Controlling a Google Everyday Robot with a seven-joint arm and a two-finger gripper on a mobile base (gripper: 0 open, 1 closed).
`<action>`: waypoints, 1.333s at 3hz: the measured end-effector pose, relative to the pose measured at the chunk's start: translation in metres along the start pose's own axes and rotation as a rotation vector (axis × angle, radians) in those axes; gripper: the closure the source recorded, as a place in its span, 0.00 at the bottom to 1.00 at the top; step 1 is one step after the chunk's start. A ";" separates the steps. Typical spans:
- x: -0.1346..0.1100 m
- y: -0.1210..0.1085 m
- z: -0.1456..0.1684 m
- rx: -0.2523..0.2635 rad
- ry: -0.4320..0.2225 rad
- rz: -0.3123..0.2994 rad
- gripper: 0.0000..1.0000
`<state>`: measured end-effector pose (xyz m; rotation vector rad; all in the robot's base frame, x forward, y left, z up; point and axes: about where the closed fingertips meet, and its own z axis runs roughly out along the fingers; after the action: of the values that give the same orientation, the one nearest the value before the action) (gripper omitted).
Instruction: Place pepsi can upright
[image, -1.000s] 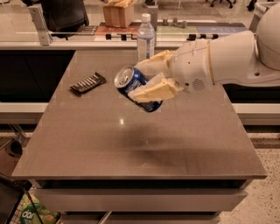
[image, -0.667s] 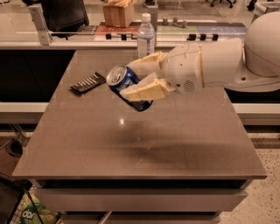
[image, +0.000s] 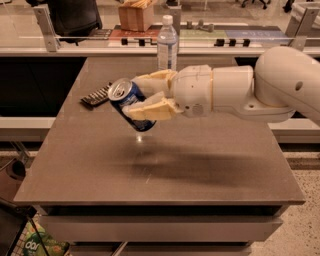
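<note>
Next, I let go of the pepsi can on the brown table (image: 112, 155) in front of the dark flat packet.
The pepsi can (image: 126, 100) is blue with white print and a silver top. It is tilted, top toward the upper left, and held in the air above the brown table (image: 100, 165). My gripper (image: 141, 97) reaches in from the right on the white arm and is shut on the can, one cream finger (image: 152, 79) behind it and one (image: 150, 110) in front. The can's shadow lies on the table below it.
A clear plastic water bottle (image: 167, 44) stands at the table's far edge behind the gripper. A dark flat packet (image: 96, 96) lies at the left of the table. A counter with a box (image: 136, 15) runs behind.
My gripper has carried the can to the left over the table, and the can has turned a little more upright.
</note>
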<state>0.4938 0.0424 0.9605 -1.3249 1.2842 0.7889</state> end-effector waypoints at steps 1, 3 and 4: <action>0.008 0.007 0.017 -0.014 -0.065 0.022 1.00; 0.022 0.031 0.040 -0.010 -0.174 0.065 1.00; 0.031 0.042 0.049 -0.011 -0.194 0.101 1.00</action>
<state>0.4706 0.0887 0.9109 -1.1682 1.2001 0.9713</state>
